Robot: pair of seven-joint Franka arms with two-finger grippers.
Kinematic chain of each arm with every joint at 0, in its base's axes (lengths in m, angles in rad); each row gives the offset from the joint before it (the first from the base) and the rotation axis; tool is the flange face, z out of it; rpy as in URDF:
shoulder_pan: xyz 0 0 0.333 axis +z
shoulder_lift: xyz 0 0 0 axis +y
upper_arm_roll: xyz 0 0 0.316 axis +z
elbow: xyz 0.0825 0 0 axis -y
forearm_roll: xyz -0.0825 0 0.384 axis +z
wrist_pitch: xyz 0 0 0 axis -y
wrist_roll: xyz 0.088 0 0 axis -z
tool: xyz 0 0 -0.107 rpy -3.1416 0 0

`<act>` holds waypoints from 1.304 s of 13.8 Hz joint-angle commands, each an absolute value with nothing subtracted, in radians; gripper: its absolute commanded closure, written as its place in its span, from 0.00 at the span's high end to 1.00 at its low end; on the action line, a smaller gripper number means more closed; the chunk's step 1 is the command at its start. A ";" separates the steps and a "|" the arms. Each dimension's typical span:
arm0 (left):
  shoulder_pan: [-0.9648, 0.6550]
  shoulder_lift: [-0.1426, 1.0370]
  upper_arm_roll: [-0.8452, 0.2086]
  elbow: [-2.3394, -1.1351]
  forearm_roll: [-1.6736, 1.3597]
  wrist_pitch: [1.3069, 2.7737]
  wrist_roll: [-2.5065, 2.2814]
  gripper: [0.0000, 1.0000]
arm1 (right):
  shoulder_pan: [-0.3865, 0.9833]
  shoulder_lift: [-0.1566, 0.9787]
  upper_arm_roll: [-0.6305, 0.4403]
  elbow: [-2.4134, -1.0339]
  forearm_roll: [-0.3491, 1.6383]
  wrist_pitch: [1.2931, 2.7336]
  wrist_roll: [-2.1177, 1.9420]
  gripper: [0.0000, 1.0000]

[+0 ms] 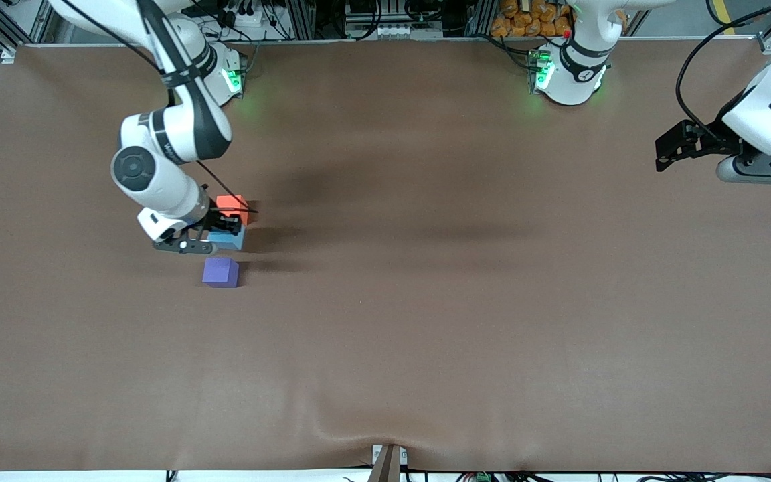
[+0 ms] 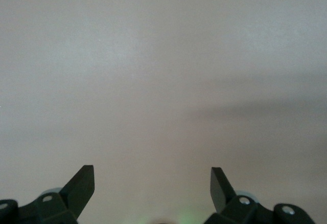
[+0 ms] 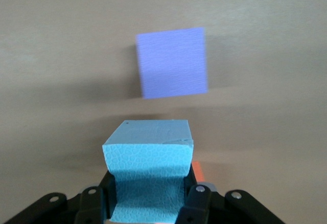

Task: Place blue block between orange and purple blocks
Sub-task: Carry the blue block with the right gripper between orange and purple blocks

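I will let go of the blue block with my right gripper, snug against the purple block's side facing the orange block (image 1: 223,242) (image 3: 179,133).
My right gripper (image 1: 225,231) is shut on the blue block (image 1: 230,237), a light sky-blue cube, and holds it low between the other two cubes. The orange block (image 1: 231,203) lies just farther from the front camera than the blue one. The purple block (image 1: 220,272) lies just nearer. In the right wrist view the blue block (image 3: 148,175) sits squeezed between my fingers, the purple block (image 3: 172,62) lies ahead of it, and a sliver of the orange block (image 3: 198,171) shows beside it. My left gripper (image 1: 668,148) waits, open and empty, at the left arm's end of the table.
The brown table cover (image 1: 425,301) is wide and bare around the three cubes. Cables and equipment line the edge by the robots' bases. The left wrist view shows only bare cover between my left fingertips (image 2: 82,183).
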State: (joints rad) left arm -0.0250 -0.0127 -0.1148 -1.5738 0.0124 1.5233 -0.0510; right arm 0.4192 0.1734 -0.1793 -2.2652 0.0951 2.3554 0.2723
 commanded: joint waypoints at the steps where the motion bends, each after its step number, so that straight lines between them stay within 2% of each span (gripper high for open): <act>1: -0.023 0.005 -0.121 -1.545 0.006 1.505 -0.067 1.00 | 0.399 0.150 -0.161 -2.309 0.094 2.405 0.253 0.00; 18: -0.012 0.014 -0.121 -1.526 -0.011 1.508 -0.055 1.00 | 0.380 0.279 -0.160 -2.347 0.094 2.580 0.176 0.00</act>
State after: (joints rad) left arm -0.0229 0.0020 -0.1151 -1.5539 0.0033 1.5239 -0.0518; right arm 0.4006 0.2806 -0.1745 -2.3162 0.0951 2.5297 0.2110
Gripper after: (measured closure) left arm 0.000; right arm 0.471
